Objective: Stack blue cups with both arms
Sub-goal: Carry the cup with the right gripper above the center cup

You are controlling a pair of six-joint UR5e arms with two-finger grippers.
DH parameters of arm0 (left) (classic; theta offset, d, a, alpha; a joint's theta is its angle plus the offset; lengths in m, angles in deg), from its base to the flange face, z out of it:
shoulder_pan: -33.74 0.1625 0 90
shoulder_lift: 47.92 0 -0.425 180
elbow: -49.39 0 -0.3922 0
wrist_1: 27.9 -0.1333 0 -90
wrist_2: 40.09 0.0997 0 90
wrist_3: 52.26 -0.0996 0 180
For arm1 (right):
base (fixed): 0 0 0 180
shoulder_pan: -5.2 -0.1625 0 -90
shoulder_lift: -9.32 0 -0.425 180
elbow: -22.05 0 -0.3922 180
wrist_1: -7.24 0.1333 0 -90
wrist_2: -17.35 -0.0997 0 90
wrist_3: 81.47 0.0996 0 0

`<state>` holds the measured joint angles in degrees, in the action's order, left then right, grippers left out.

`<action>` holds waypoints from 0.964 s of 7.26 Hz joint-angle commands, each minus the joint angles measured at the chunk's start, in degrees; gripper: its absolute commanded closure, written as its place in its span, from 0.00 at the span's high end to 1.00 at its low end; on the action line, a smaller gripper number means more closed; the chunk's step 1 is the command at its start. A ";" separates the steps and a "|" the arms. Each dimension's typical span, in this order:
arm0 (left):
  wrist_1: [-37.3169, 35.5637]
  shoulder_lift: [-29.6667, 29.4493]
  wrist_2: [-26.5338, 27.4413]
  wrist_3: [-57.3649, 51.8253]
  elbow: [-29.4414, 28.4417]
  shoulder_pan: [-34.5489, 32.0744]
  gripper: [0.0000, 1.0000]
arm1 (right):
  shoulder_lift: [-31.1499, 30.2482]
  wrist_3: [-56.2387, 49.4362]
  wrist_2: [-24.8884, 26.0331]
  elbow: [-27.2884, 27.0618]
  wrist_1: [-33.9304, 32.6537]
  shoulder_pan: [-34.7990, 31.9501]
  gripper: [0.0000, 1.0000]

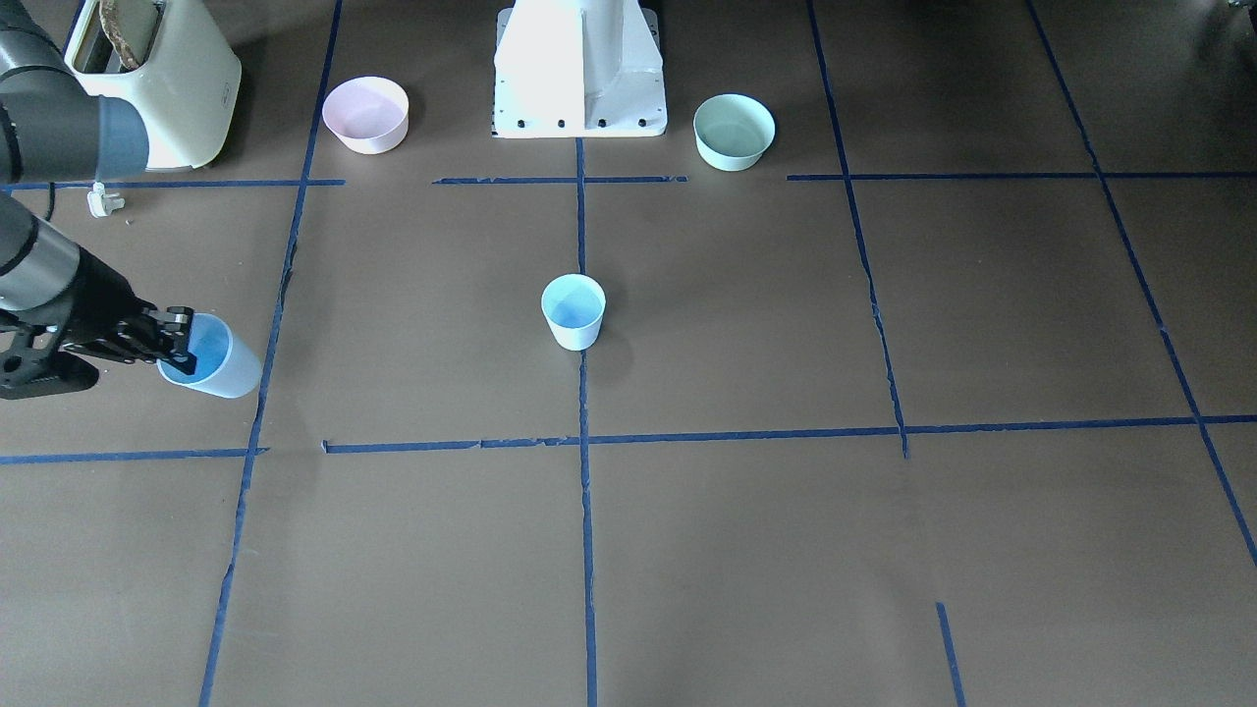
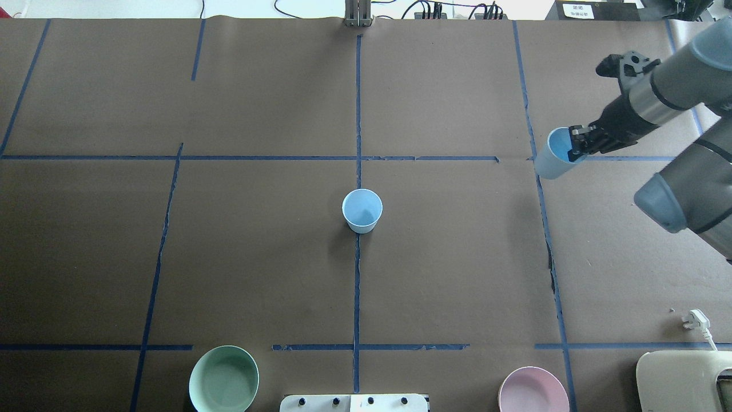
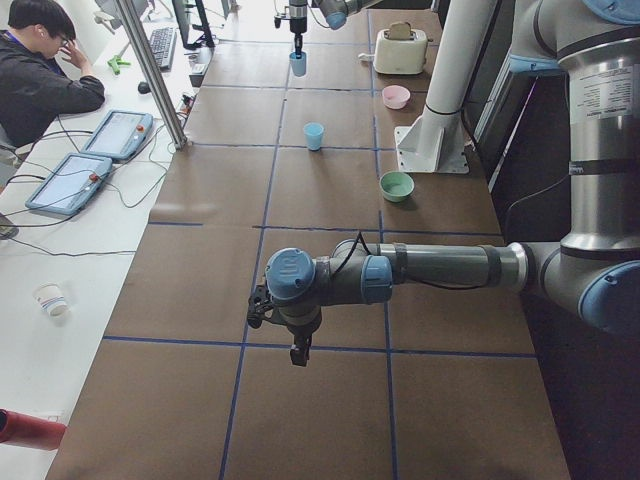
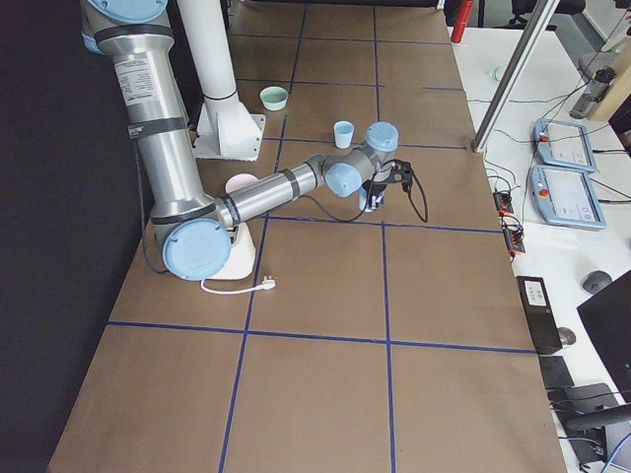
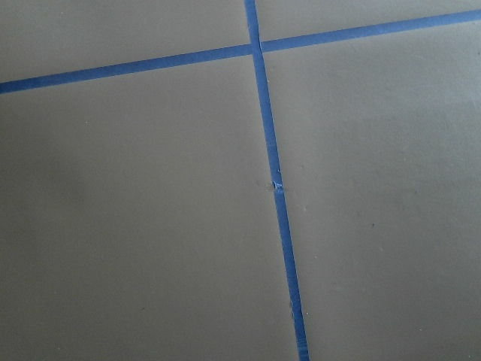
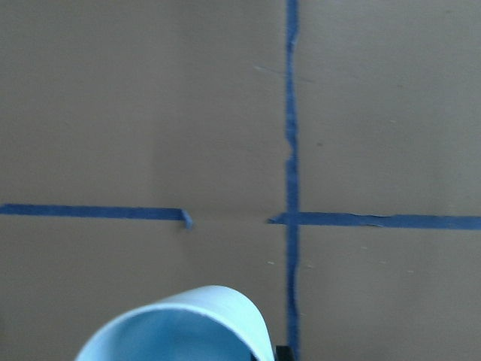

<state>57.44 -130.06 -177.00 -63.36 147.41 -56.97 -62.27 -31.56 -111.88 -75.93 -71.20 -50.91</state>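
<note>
The second blue cup, which is now held tilted, will be let go by my right gripper inside the upright blue cup on the centre tape line (image 1: 573, 310).
One blue cup (image 1: 573, 312) stands upright at the table's middle, on the centre tape line; it also shows in the overhead view (image 2: 362, 210). My right gripper (image 1: 182, 344) (image 2: 575, 150) is shut on the rim of the second blue cup (image 1: 214, 361) (image 2: 550, 161), one finger inside, and holds it tilted. That cup's rim shows at the bottom of the right wrist view (image 6: 180, 327). My left gripper (image 3: 298, 350) points down over the table far to the robot's left; I cannot tell whether it is open or shut. The left wrist view shows only paper and tape.
A pale pink bowl (image 1: 365, 114) and a mint-green bowl (image 1: 734, 131) stand either side of the white pedestal (image 1: 579, 69). A cream toaster (image 1: 157, 79) and a white plug (image 1: 103, 201) lie behind the right arm. An operator (image 3: 40, 70) sits beyond the table.
</note>
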 commanded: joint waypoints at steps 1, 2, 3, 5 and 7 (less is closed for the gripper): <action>0.00 -0.21 0.06 2.04 0.85 0.00 1.00 | 11.61 14.01 5.54 -0.55 -7.59 7.47 0.00; 0.00 -0.21 0.06 2.04 0.86 0.00 1.00 | 15.57 22.86 9.13 -0.38 -9.00 11.86 0.00; 0.00 -0.21 0.06 2.04 0.86 0.00 1.00 | 20.04 29.13 13.78 0.15 -10.93 16.52 0.00; 0.00 -0.21 0.06 2.13 0.77 0.00 1.00 | 26.13 38.55 19.87 0.33 -15.06 22.95 0.00; 0.00 -0.21 0.06 2.13 0.86 0.00 1.00 | 26.15 40.44 24.54 0.42 -15.16 26.49 0.00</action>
<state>57.44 -130.27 -176.94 -61.23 148.21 -56.96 -36.48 7.43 -89.53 -75.56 -85.96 -26.56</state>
